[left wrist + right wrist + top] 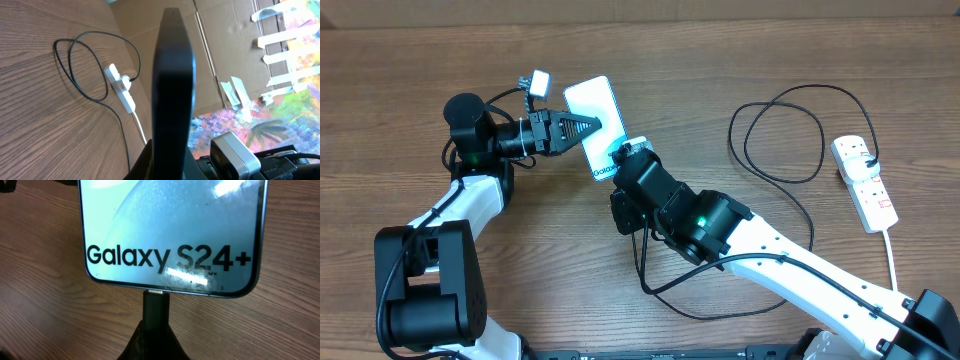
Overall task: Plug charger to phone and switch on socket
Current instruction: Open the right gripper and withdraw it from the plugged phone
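Note:
The spot for the phone is under my right gripper. My left gripper needs to let go of the phone flat on the wooden table (626, 199) there.
The phone (592, 112) is held off the table, its blue-cyan screen with "Galaxy S24+" text filling the right wrist view (170, 230). My left gripper (586, 127) is shut on the phone's side edge; the left wrist view shows the phone edge-on (172, 75). My right gripper (623, 157) is shut on the charger's black connector (156, 307), whose tip meets the phone's bottom edge. How deep it sits I cannot tell. The black charger cable (732, 132) loops to the white socket (863, 180) at the right, which also shows in the left wrist view (121, 86).
The socket's thick white cord (895, 260) runs toward the table's front right. Black cable (650, 285) also trails under my right arm. Cardboard lines the far edge (720, 8). A small white camera block (537, 83) sits on the left wrist.

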`<state>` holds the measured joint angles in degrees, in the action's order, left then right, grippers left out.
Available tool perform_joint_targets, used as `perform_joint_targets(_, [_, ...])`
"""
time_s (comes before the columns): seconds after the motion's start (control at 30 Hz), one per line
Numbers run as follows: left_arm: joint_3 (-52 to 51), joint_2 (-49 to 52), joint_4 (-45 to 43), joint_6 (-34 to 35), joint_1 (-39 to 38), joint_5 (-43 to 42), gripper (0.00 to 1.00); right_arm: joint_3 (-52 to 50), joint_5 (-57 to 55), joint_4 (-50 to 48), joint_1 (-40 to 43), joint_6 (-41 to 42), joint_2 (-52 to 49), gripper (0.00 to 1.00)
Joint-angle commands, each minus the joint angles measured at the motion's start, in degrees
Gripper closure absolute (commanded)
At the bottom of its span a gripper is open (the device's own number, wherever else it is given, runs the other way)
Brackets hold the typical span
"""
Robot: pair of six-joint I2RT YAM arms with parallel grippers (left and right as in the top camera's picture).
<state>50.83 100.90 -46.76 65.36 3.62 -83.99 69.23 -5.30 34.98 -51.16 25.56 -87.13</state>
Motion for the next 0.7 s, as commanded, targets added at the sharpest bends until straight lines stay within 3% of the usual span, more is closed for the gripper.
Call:
perform_joint_targets(0.0, [0.66,-0.92,-0.39,-2.4,-2.12,-6.56,0.96,4.35,-2.36,-1.75,0.17,-0.46,-0.04,0.96])
perform_joint_targets(0.67, [0.66,-0.92,-0.37,-3.45,-3.39,-6.56,0.96,7.98,-3.63,-2.97,0.98,-1.7,0.0,0.96])
